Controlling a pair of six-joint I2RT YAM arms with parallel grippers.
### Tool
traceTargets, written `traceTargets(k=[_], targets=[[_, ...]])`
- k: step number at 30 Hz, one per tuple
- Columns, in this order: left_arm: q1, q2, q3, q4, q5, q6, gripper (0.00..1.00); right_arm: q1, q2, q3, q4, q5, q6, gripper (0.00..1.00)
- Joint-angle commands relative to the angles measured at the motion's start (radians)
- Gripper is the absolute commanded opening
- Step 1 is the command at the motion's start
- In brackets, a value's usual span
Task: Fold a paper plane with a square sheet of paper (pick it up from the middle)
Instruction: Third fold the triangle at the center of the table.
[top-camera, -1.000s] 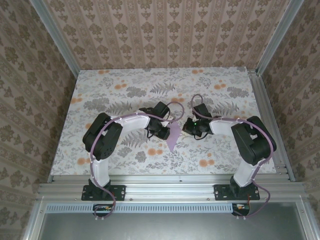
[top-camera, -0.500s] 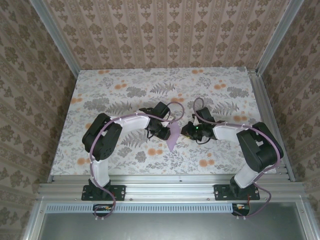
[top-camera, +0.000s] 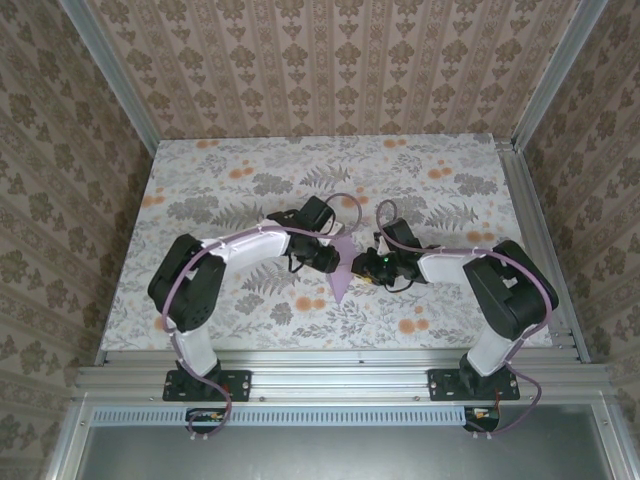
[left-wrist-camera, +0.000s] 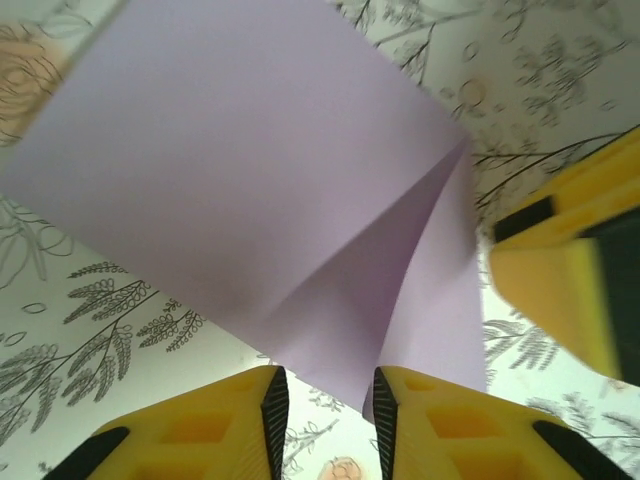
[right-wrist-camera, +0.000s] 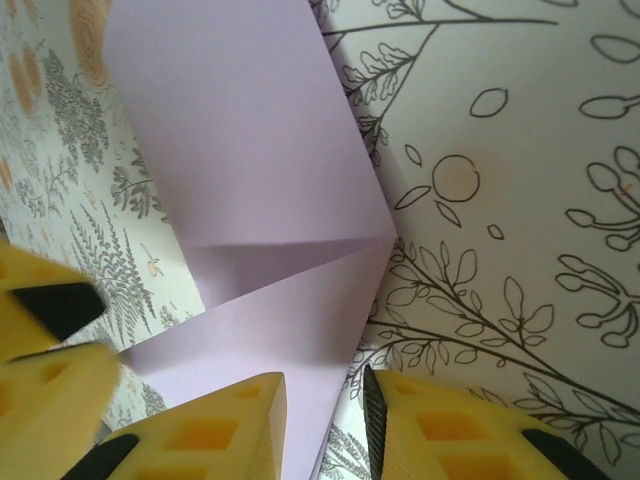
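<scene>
I should bring my left gripper down closer and close it at the crease's lower end (left-wrist-camera: 338, 358) to bring the layers together, since the flap gapes from the sheet along the crease.
The lavender sheet of paper (top-camera: 343, 272) lies folded at the table's middle, its point toward the near edge and one flap raised along a crease (left-wrist-camera: 400, 250). My left gripper (top-camera: 333, 257) is at its left side, open, with the paper's lower corner (left-wrist-camera: 350, 370) loose between the jaws (left-wrist-camera: 330, 405). My right gripper (top-camera: 363, 268) is at its right side, also open, and straddles the paper's edge (right-wrist-camera: 325, 420) without pinching it. Each wrist view shows the other gripper's yellow finger (left-wrist-camera: 560, 280) (right-wrist-camera: 45, 350) close by.
The floral tablecloth (top-camera: 240, 190) covers the table. Aluminium rails (top-camera: 330, 372) run along the near edge and the sides. Patterned walls (top-camera: 330, 60) close in the back and both sides.
Both grippers have opened from nearly shut. The right arm has moved left to the paper, the left arm has risen, and the paper looks narrower from above.
</scene>
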Motion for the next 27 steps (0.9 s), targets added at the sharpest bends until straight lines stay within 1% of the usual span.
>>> traceTargets(k=[1,5,11,16,21,27], targets=[[0.017,-0.061,-0.019,-0.012,0.042,-0.036,0.34,0.008,0.026,0.002,0.034,-0.025,0.01,0.3],[0.018,-0.081,-0.035,-0.008,0.081,-0.058,0.38,0.009,0.04,0.011,0.043,-0.029,0.012,0.32],[0.005,-0.101,-0.096,0.045,0.144,-0.098,0.38,0.014,0.046,0.02,0.06,-0.042,0.009,0.32],[-0.001,-0.102,-0.14,0.117,0.207,-0.132,0.32,0.015,0.048,0.03,0.066,-0.051,0.007,0.32],[0.002,-0.073,-0.151,0.126,0.196,-0.124,0.25,0.017,0.035,0.027,0.072,-0.058,0.009,0.31],[0.016,-0.031,-0.164,0.133,0.179,-0.116,0.22,0.018,0.023,0.015,0.092,-0.062,0.012,0.3]])
